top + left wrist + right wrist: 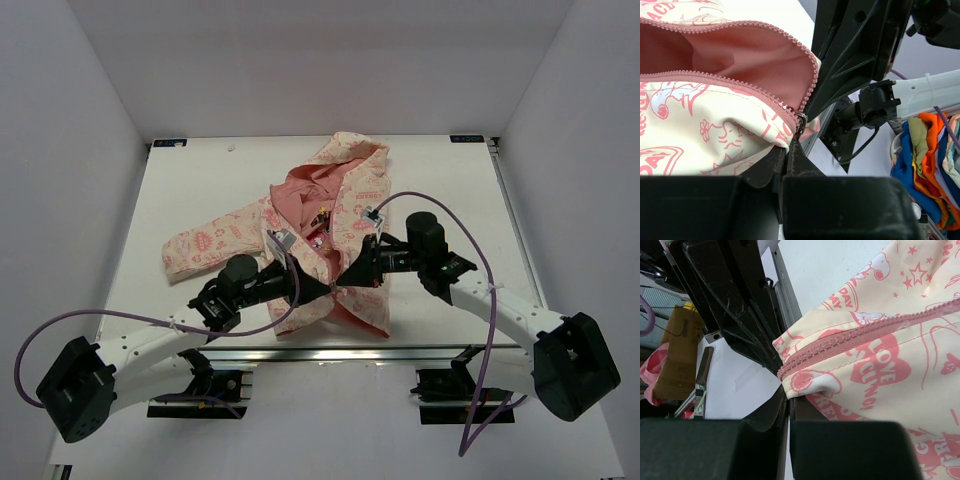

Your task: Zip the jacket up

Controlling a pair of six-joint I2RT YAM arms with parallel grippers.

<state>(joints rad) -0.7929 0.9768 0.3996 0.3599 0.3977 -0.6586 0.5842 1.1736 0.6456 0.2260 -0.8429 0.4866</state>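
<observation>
The zipper slider sits past the fingers of my left gripper, so that gripper should open and take the hem (797, 137) under the slider before zipping.
The cream jacket (330, 200) with pink prints lies on the white table (200, 180), its front open and the salmon lining showing. My left gripper (322, 290) and right gripper (347, 280) meet at its near hem. In the left wrist view the left gripper (788, 147) is shut on the metal zipper slider (800, 123); the two pink rows of teeth part above it on the jacket (715, 125). In the right wrist view the right gripper (789, 395) is shut on the hem corner of the jacket (890, 365), at the zipper's bottom end.
The table's near edge rail lies just in front of both grippers. The right arm's black finger body (855, 50) stands close beside the left gripper. A pile of coloured cloths (930, 160) and a yellow-brown box (682, 325) sit off the table. White walls enclose three sides.
</observation>
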